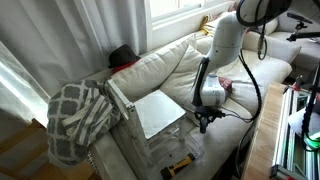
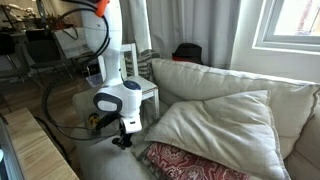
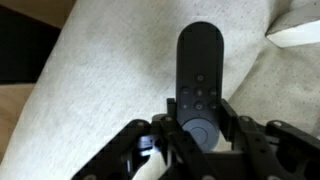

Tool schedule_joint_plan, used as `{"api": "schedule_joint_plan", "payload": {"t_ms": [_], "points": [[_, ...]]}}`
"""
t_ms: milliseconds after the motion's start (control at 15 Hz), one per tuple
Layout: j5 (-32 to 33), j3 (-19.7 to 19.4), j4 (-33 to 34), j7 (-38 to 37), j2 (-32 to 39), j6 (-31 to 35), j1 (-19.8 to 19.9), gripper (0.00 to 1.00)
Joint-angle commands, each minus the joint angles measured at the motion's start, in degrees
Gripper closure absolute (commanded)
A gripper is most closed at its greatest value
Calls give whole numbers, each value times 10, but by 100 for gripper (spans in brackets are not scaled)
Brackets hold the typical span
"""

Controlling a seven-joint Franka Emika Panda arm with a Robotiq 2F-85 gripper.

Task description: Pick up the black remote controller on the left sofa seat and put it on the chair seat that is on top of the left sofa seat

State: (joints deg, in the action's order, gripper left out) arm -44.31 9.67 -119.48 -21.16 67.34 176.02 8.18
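My gripper is holding the black remote controller and will let go of it on the pale chair seat [image 1: 168, 113], toward the seat's edge facing the red patterned pillow.
The black remote controller [image 3: 199, 70] is held lengthwise just above the cream left sofa seat [image 3: 100, 90] in the wrist view. My gripper [image 3: 199, 112] straddles its near end, and both fingers press against its sides. In both exterior views the gripper [image 1: 207, 121] [image 2: 122, 140] is low over the seat cushion, and the remote is hidden under it. The chair seat [image 1: 158, 112], a pale square panel in a light frame, is raised on the legs of the upright chair on the sofa beside the arm. The chair also shows behind the arm in an exterior view [image 2: 146, 93].
A grey-and-white patterned blanket [image 1: 80, 115] hangs over the sofa end beyond the chair. A yellow-and-black tool [image 1: 180, 163] lies near the front edge. A red patterned pillow [image 2: 190, 162] and big cream back cushions [image 2: 220, 120] sit close by. Cables trail from the arm.
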Motion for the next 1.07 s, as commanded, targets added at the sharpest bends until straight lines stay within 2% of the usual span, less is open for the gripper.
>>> {"api": "schedule_joint_plan", "payload": {"t_ms": [0,267,533,600,733,1000], "points": [[34,-33,-129,45,-145,-15,-28,82],[101,-78,-209,34,-280,-68,-108,82],[217,-119,-236,-5,-395,-155,-202,82],[251,-127,-224,-19,-415,-183,-224,82],[315,-126,-190,-27,-437,-233,-242,82],[393,-99,-99,-10,-429,-314,-238,82]]}}
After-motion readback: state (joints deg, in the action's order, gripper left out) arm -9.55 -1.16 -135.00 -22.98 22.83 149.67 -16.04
